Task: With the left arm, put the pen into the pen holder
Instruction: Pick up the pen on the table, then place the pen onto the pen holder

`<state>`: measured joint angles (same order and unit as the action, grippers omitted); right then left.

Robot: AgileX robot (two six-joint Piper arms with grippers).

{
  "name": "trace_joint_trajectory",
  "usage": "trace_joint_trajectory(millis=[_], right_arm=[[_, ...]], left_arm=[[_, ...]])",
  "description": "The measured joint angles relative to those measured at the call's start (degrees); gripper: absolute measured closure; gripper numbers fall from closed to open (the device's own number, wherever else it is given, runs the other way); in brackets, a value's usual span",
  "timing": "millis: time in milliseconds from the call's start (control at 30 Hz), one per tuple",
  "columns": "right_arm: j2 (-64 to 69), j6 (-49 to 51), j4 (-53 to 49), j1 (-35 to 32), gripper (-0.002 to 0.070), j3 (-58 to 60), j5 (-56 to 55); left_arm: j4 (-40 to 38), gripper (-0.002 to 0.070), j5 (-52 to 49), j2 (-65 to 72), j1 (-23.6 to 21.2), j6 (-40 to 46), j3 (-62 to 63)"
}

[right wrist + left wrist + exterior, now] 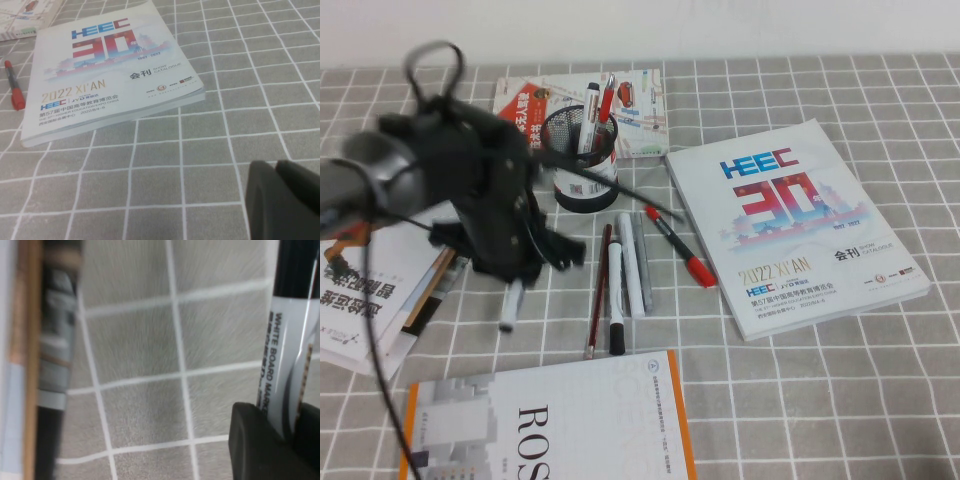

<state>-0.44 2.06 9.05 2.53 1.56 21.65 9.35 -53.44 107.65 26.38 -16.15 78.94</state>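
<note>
My left gripper is holding the pen low over the checked cloth. Next, I release it inside the pen holder (580,116), close beside the white pen that is standing in it.
My left gripper (510,268) is low over the checked cloth, left of the pen row, and is shut on the pen (510,305). The pen's white barrel and dark tip stick out toward the front. In the left wrist view the pen (287,355), printed "WHITE BOARD MARKER", sits between the black fingers (250,440) of the left gripper (290,425). The pen holder (580,150), a black mesh cup with a label, stands behind and to the right and holds several pens. My right gripper (277,167) is shut and empty over bare cloth; it just shows at the bottom right corner of the high view.
Several pens lie in a row: a thin dark-red pen (597,290), a black-capped white marker (616,300), grey markers (632,262), a red pen (680,248). A HEEC catalogue (795,225) lies right, a ROS book (550,420) in front, booklets (360,290) left.
</note>
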Motion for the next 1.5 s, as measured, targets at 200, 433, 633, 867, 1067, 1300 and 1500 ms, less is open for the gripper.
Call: trace_joint_trajectory(millis=[200, 433, 633, 867, 1067, 1300, 1500], right_arm=[[0.0, 0.0, 0.0, 0.0, 0.0688, 0.0, 0.0], [0.0, 0.0, 0.0, 0.0, 0.0689, 0.0, 0.0], [0.0, 0.0, 0.0, 0.0, 0.0689, 0.0, 0.0], [0.0, 0.0, 0.0, 0.0, 0.0689, 0.0, 0.0], [0.0, 0.0, 0.0, 0.0, 0.0689, 0.0, 0.0], [0.0, 0.0, 0.0, 0.0, 0.0689, 0.0, 0.0], [0.0, 0.0, 0.0, 0.0, 0.0689, 0.0, 0.0]], left_arm=[[0.0, 0.0567, 8.71, -10.96, 0.0, 0.09, -3.6], [0.98, 0.0567, 39.92, -21.24, 0.0, 0.74, -17.0], [1.77, 0.0567, 66.2, -20.51, 0.0, 3.43, -22.7], [-0.49, 0.0567, 82.99, -12.41, 0.0, 9.8, -22.82], [-2.8, 0.0567, 85.1, -4.36, -2.19, 10.32, -18.07], [-3.21, 0.0567, 85.57, 3.14, -4.65, 6.48, -9.8], [-3.21, 0.0567, 86.32, 7.71, -5.44, 5.91, -4.22]])
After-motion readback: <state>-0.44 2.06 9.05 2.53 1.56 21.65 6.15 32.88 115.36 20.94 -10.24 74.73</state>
